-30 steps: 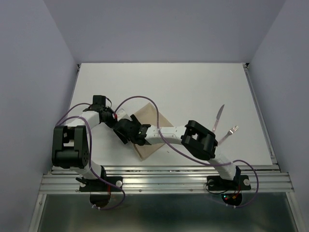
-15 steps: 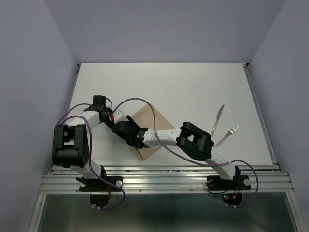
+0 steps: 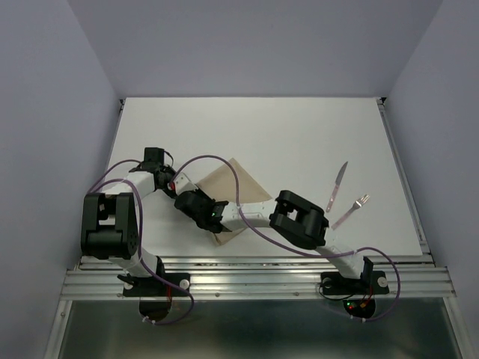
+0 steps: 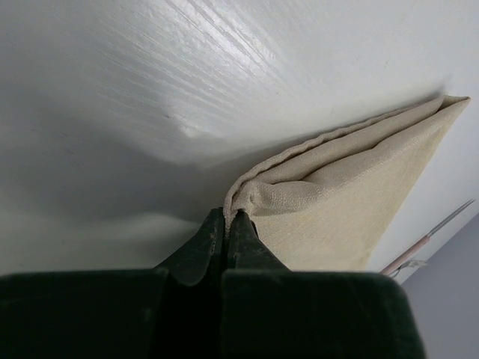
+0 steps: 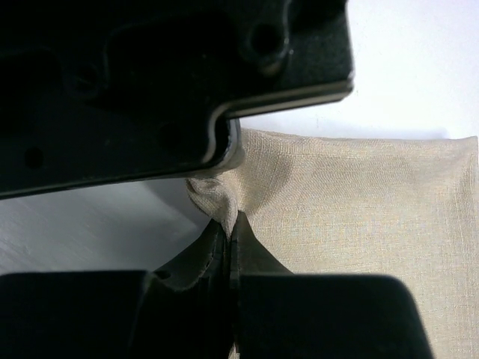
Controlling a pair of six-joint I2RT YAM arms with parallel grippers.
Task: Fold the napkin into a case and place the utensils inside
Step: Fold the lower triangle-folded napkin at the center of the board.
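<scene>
Both grippers are pinching the same bunched corner of the napkin, so the left gripper will open, back away and return over the napkin (image 4: 288, 173) with its fingers shut and empty while the right gripper holds the corner.
The beige napkin (image 3: 238, 191) lies folded on the white table (image 3: 284, 134), left of centre. My left gripper (image 3: 184, 185) is shut on the napkin's (image 4: 352, 202) left corner, with the cloth edge pinched between the fingertips (image 4: 228, 215). My right gripper (image 3: 203, 212) sits just in front of it. It is shut on a bunched bit of napkin (image 5: 374, 217) at the same corner (image 5: 230, 221). The utensils lie to the right, apart from the cloth: a knife (image 3: 337, 185) and a fork (image 3: 353, 209), both with pinkish handles. Both utensils (image 4: 426, 239) show past the napkin in the left wrist view.
The left gripper's black body (image 5: 150, 82) hangs right above my right fingers, very close. The right arm's elbow (image 3: 299, 217) lies between the napkin and the utensils. Grey walls surround the table on three sides, and a metal rail (image 3: 254, 273) runs along the near edge.
My right gripper has closed from wide open onto the napkin's corner, and the right arm has shifted slightly left. The left gripper has kept its grip and place.
</scene>
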